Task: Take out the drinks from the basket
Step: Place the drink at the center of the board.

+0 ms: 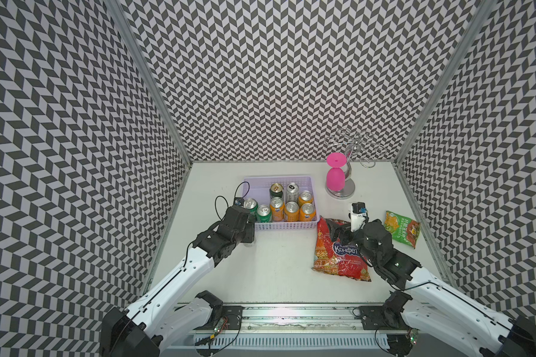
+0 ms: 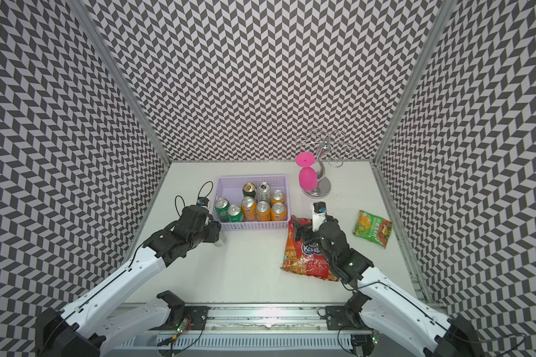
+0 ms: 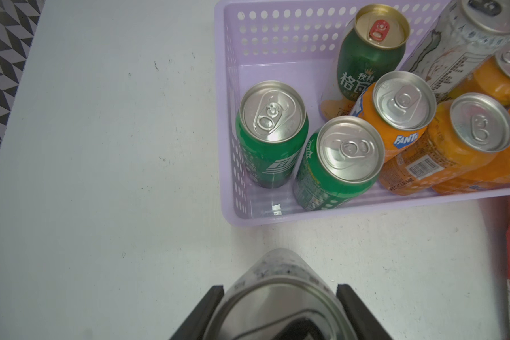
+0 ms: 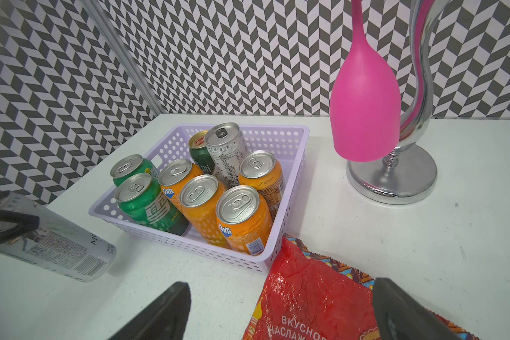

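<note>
Next, I let go of the slim silver can, now tilted low over the table, with my left gripper on the table [image 1: 251, 243] [image 3: 286, 258] just in front of the green cans of the basket.
The pale-lilac basket [image 1: 258, 187] [image 2: 229, 189] stands at the table's back middle. It holds several upright drinks: two green cans [image 1: 250, 205] [image 3: 273, 138], several orange cans [image 1: 291, 211] [image 4: 243, 223], a slim silver can [image 1: 292, 192] and a dark green can with a gold top [image 1: 276, 190] [image 3: 371, 56]. My left gripper [image 1: 249, 236] [image 3: 280, 290] is shut on another slim silver can [image 4: 56, 244] [image 2: 221, 243]. It holds this can tilted just outside the basket's front-left corner, low over the table. My right gripper [image 1: 338, 230] [image 4: 280, 285] hangs open over the red bag.
A red snack bag [image 1: 338, 256] lies right of the basket's front corner, under my right gripper. A green snack bag [image 1: 403, 228] lies near the right wall. A pink glass [image 1: 334, 179] hangs on a chrome rack [image 1: 342, 191] at the back right. Patterned walls close in three sides.
</note>
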Tool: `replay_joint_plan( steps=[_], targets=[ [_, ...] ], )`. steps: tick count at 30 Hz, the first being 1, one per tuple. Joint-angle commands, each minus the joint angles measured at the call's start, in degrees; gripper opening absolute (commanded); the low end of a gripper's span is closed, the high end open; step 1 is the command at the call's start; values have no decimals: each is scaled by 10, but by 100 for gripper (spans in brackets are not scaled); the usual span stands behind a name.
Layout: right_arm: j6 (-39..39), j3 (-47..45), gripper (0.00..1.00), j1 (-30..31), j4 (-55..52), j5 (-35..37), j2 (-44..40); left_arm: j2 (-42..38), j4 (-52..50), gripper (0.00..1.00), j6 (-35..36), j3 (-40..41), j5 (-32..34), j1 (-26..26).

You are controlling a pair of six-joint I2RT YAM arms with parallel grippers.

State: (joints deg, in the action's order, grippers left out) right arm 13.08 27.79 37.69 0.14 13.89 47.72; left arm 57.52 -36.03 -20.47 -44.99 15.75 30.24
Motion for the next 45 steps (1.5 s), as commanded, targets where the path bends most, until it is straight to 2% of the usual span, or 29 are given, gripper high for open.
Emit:
replay_joint_plan(
  steps=[1,10,26,35,37,45],
  targets=[
    [0,-3,100,-2,24,0,-2,3,74,49,-2,5,24,0],
    [0,-2,100,-2,26,1,3,30,92,51,-8,15,24,0],
    [-10,-3,100,-2,11,15,-13,61,99,61,-16,25,17,0],
    [-10,-2,100,-2,3,16,-20,37,96,78,-12,19,11,0],
    [-10,-3,100,-2,4,16,-23,27,92,86,-10,16,13,-1],
    [-8,4,100,-2,1,15,-24,10,77,92,19,-46,-13,-7]
  ],
)
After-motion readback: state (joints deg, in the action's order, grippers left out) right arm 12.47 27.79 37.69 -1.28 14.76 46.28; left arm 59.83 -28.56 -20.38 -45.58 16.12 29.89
